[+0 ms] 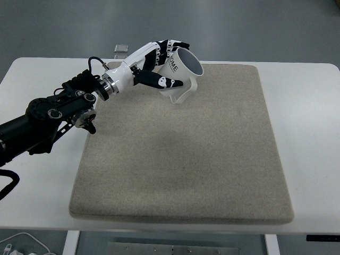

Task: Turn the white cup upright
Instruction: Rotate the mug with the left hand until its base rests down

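Note:
The white cup is to stand upright on the beige mat (pixel 160 125), a little beyond the mat's middle. Next, my left gripper lets go of it there.
A white cup (pixel 183 66) with dark lettering is held near the far edge of the beige mat (pixel 186 154). It is tilted, with its dark mouth facing up and to the right and its handle (pixel 183 94) pointing down toward the mat. My left hand (pixel 162 64) comes in from the left and is shut on the cup, with fingers curled over its far side and the thumb (pixel 166 82) pressed against its near side. The right arm is out of view.
The mat lies on a white table (pixel 308 117). A small grey object (pixel 121 49) sits beyond the table's far edge on the floor. Cables (pixel 21 241) hang at the lower left.

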`<control>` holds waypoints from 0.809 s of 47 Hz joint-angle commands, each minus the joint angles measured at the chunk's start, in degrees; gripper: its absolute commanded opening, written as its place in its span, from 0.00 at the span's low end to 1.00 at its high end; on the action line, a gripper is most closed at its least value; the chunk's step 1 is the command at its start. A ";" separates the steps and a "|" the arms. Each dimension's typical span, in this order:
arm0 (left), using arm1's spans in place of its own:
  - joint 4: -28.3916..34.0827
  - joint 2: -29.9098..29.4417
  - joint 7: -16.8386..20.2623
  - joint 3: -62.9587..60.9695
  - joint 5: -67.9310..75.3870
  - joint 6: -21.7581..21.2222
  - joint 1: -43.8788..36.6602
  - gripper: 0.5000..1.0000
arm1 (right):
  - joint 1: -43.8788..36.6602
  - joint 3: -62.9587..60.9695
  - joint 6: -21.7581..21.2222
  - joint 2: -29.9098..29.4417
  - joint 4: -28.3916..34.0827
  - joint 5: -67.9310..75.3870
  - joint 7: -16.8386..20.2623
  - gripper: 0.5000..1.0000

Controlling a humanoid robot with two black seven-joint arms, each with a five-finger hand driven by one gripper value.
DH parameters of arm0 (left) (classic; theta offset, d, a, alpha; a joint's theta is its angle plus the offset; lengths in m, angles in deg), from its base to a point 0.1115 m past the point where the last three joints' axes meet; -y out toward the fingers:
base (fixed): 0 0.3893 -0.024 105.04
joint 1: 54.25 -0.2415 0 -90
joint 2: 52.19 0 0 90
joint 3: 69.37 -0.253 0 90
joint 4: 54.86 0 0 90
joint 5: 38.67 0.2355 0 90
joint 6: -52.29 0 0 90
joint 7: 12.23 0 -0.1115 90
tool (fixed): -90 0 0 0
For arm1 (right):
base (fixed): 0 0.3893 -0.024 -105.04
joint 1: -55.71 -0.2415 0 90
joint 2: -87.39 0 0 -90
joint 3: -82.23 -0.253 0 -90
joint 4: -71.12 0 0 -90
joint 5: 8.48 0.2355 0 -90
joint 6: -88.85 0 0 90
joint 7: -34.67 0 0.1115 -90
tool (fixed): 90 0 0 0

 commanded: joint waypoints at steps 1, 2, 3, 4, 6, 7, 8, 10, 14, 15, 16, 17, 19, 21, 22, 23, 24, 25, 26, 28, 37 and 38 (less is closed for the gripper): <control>-0.03 -0.13 -0.02 1.04 -0.99 0.54 -1.33 0.00 | 0.09 0.00 0.00 0.00 0.00 0.00 0.00 0.86; -0.03 -0.13 -0.02 1.65 -1.43 0.98 -1.86 0.00 | 0.00 0.00 0.00 0.00 0.00 0.00 0.00 0.86; -0.03 -0.13 -0.02 2.44 -1.78 1.60 -2.30 0.00 | 0.00 0.00 0.00 0.00 0.00 0.00 0.00 0.86; -0.03 -0.13 -0.02 3.14 -2.14 2.38 -2.82 0.00 | 0.09 0.00 0.00 0.00 0.00 0.00 0.00 0.86; 0.06 0.05 -0.02 4.72 -2.49 3.79 -3.79 0.00 | 0.09 0.00 0.00 0.00 0.00 0.00 0.00 0.86; 0.06 0.22 -0.02 5.43 -2.49 4.50 -4.14 0.00 | 0.00 0.00 0.00 0.00 0.00 0.00 0.00 0.86; 0.06 0.31 -0.02 6.13 -2.49 5.20 -4.58 0.00 | 0.00 0.00 0.00 0.00 0.00 0.00 0.00 0.86; 0.06 0.49 -0.02 7.45 -2.49 6.43 -5.11 0.00 | 0.00 0.00 0.00 0.00 0.00 0.00 0.00 0.86; 0.06 0.67 -0.02 9.47 -2.84 8.54 -6.52 0.00 | 0.00 0.00 0.00 0.00 0.00 0.00 0.00 0.86; 0.06 0.67 -0.02 9.83 -3.02 8.98 -6.87 0.00 | 0.00 0.00 0.00 0.00 0.09 0.00 0.00 0.86; -0.03 0.75 -0.02 10.09 -3.19 9.33 -7.13 0.00 | 0.00 0.00 0.00 0.00 0.00 0.00 0.00 0.86; 0.06 0.75 -0.02 10.27 -3.37 9.60 -7.31 0.00 | 0.09 0.00 0.00 0.00 0.00 0.00 0.00 0.86; 0.06 0.75 -0.02 10.27 -3.37 9.95 -7.66 0.00 | 0.00 0.00 0.00 0.00 0.00 0.00 0.00 0.86; 0.06 0.75 -0.02 10.27 -3.37 10.13 -8.01 0.00 | 0.00 0.00 0.00 0.00 0.00 0.00 0.00 0.86; 0.15 0.75 -0.02 10.18 -3.37 10.21 -8.19 0.00 | 0.00 0.00 0.00 0.00 0.00 0.00 0.00 0.86; 0.23 0.75 -0.02 10.18 -3.28 10.30 -8.28 0.00 | 0.00 0.00 0.00 0.00 0.00 0.00 0.00 0.86; 0.23 0.75 -0.02 10.18 -3.28 10.48 -8.45 0.00 | 0.00 0.00 0.00 0.00 0.00 0.00 0.00 0.86; 0.23 0.75 -0.02 10.18 -3.28 10.57 -8.45 0.00 | 0.00 0.00 0.00 0.00 0.00 0.00 0.00 0.86; 0.32 0.75 -0.02 10.18 -3.28 10.74 -8.54 0.00 | 0.09 0.00 0.00 0.00 0.00 0.00 0.00 0.86; 0.58 0.67 -0.02 10.01 -3.28 11.18 -8.80 0.00 | 0.00 0.00 0.00 0.00 0.00 0.00 0.00 0.86; 1.20 0.40 -0.02 9.48 -2.93 12.76 -8.98 0.00 | 0.00 0.00 0.00 0.00 0.00 0.00 0.00 0.86; 1.64 0.40 -0.02 9.48 -2.93 12.76 -9.07 0.00 | 0.09 0.00 0.00 0.00 0.00 0.00 0.00 0.86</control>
